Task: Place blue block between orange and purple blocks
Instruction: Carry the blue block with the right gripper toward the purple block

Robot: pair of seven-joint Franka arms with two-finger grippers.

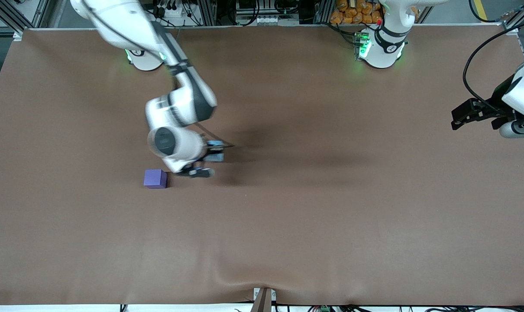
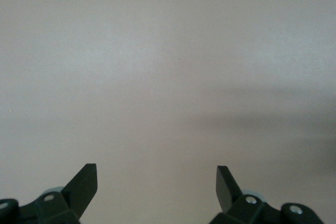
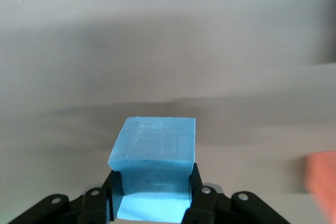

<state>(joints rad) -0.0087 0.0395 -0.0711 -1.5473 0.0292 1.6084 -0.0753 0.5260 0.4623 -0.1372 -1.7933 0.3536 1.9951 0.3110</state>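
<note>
The robot's right gripper needs to release the blue block close against the purple block's side facing the orange block (image 1: 160,158).
My right gripper (image 1: 208,161) is shut on the light sky-blue block (image 3: 155,142) and holds it just above the table, beside the purple block (image 1: 155,178) toward the left arm's end. In the right wrist view the block fills the gap between the fingers (image 3: 202,192). In the front view my hand mostly hides it. The orange block (image 3: 323,182) shows only at the edge of the right wrist view; in the front view it is hidden. My left gripper (image 1: 461,117) waits open and empty at the left arm's end of the table, over bare table in its wrist view (image 2: 157,182).
The brown table cover (image 1: 331,216) has a raised wrinkle near the front edge (image 1: 244,271). Cables and orange items (image 1: 353,13) lie off the table by the left arm's base.
</note>
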